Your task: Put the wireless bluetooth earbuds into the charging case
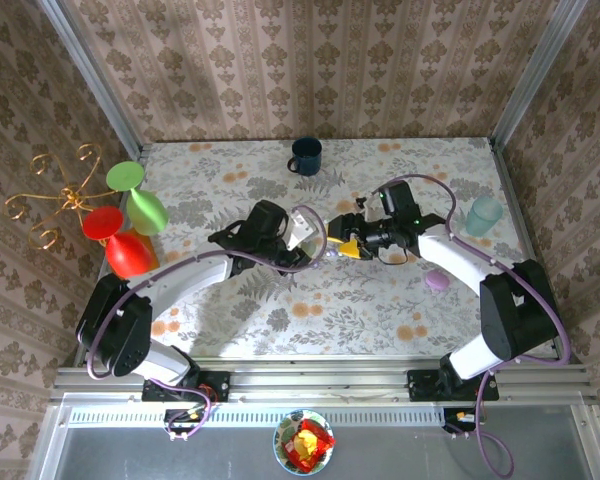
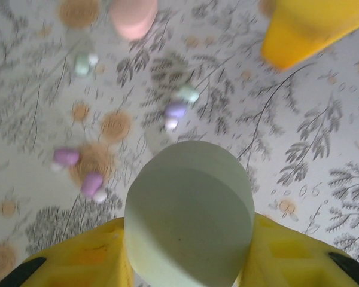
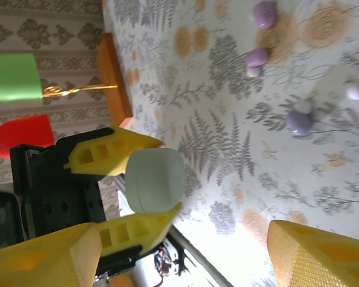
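The closed charging case is held by its sides in my left gripper, so my right gripper will take its loose end (image 3: 175,178) and my left gripper will regrip it.
My left gripper (image 2: 188,248) is shut on a pale green oval charging case (image 2: 188,197), held above the table; its lid looks closed. The same case (image 3: 154,180) sits between the left arm's yellow fingers (image 3: 110,156) in the right wrist view. Several tiny earbuds lie loose on the floral tablecloth: a lilac one (image 2: 175,109), a mint one (image 2: 188,94) and pink-lilac ones (image 2: 91,182). They also show as purple bits (image 3: 257,57) further off. My right gripper (image 3: 188,239) stands open and empty, just right of the left gripper (image 1: 305,235) at mid-table.
A peach case (image 2: 133,15) lies beyond the earbuds. A lilac case (image 1: 437,280) rests by the right arm. A blue mug (image 1: 305,155) stands at the back, a teal cup (image 1: 485,215) at the right, and red and green goblets (image 1: 130,215) at the left edge.
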`<state>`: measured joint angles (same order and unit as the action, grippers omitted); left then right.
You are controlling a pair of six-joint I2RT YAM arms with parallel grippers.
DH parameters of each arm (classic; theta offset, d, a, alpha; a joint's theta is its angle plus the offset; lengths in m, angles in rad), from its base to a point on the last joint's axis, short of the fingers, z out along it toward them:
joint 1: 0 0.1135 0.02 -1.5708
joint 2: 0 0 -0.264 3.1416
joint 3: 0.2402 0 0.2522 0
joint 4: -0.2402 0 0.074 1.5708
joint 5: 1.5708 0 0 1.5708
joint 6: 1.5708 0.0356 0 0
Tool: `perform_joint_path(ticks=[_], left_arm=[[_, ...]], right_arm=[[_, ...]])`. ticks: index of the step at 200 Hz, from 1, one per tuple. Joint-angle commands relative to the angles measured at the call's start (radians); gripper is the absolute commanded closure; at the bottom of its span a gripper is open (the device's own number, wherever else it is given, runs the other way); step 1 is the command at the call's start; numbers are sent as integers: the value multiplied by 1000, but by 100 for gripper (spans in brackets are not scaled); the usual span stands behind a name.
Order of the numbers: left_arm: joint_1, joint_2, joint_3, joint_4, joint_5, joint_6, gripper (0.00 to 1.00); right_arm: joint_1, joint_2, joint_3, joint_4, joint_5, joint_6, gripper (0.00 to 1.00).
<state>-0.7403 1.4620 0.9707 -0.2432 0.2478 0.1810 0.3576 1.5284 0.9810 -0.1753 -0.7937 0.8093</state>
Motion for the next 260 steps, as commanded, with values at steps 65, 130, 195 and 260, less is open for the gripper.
perform_joint_path(ticks=[65, 130, 195, 260], left_arm=[[-22, -33, -7, 94, 89, 101, 62], [-22, -45, -27, 97, 84, 112, 62], [-15, -144, -84, 217, 40, 61, 25], [122, -313, -286, 707, 258, -225, 0]], right_arm=[[61, 52, 52, 66, -75, 66, 39], [60, 40, 63, 21, -50, 41, 67], [21, -32, 49, 97, -62, 93, 78], [-56, -122, -13, 503, -135, 404, 80]])
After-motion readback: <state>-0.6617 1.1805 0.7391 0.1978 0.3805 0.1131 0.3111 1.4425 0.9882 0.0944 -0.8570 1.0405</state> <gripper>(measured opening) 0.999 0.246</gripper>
